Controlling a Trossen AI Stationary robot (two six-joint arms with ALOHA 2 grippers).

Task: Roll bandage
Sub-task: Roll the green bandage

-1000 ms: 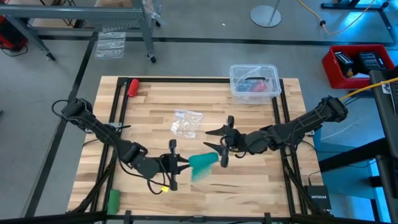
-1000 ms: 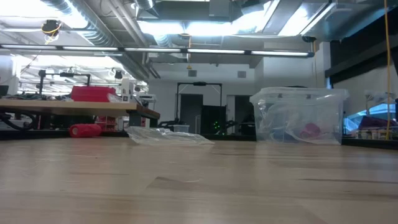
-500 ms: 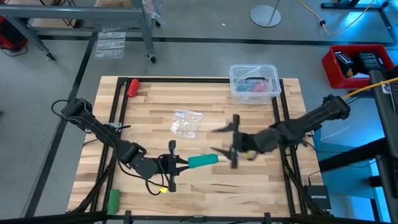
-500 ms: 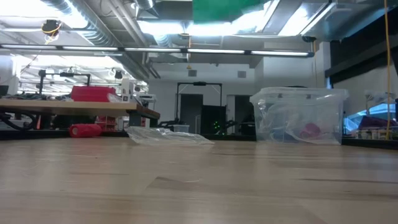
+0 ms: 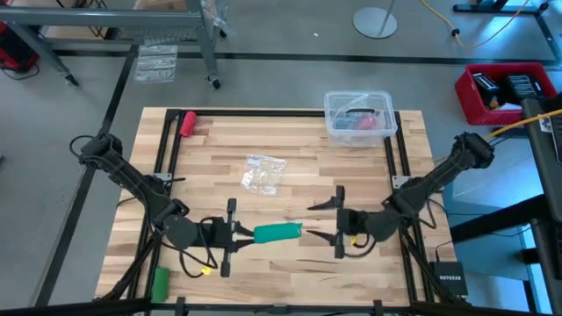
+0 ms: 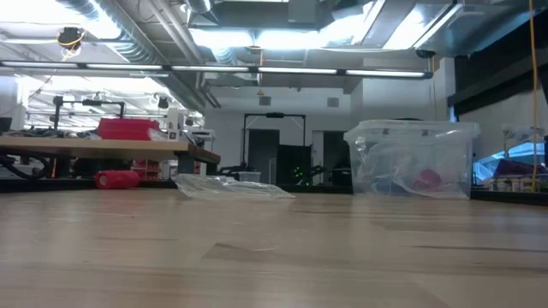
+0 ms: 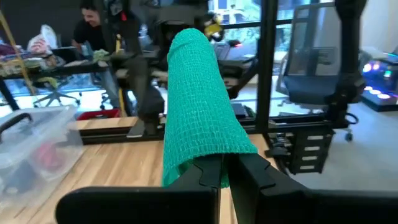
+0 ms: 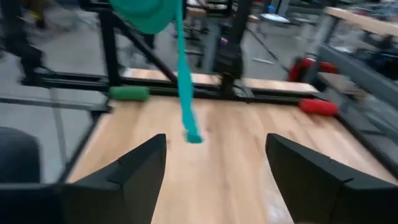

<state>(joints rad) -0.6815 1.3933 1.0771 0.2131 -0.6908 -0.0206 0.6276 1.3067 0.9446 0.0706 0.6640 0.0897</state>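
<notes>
My right gripper will move in to the free end [image 8: 193, 135] of the roll next, because the bandage's loose tail hangs slack below the roll in my left gripper and still needs winding.
The teal-green bandage [image 5: 277, 233] is a bundled roll held high over the near middle of the table. It sticks out level from my left gripper [image 5: 248, 234], which is shut on its left end. In the left wrist view the bandage [image 7: 199, 99] reaches away from the fingers. In the right wrist view a thin loose tail [image 8: 184, 87] hangs down from the bandage [image 8: 146, 14]. My right gripper [image 5: 321, 220] stands open just right of the roll's free end and touches nothing. The low view shows neither the bandage nor the grippers. My left gripper pinches the roll's near end [image 7: 208, 163] between its two fingers [image 7: 255, 180]. They come level from the table's left and lie along the roll. The roll juts out level beyond them, clear of the table, with a slack tail hanging under it.
A clear plastic box [image 5: 358, 114] with items inside stands at the far right. A crumpled clear wrapper [image 5: 263, 173] lies mid-table. A red roll [image 5: 187, 123] lies at the far left and a small green roll [image 5: 159, 283] at the near left corner. Black rails run along both side edges.
My right gripper has opened wider and drawn back from the bandage toward the table's right and near edges. My left gripper has gone a little left and up, still shut. The bandage, a broad blurred flap between the grippers, now sticks out of the left gripper as a narrow level roll.
</notes>
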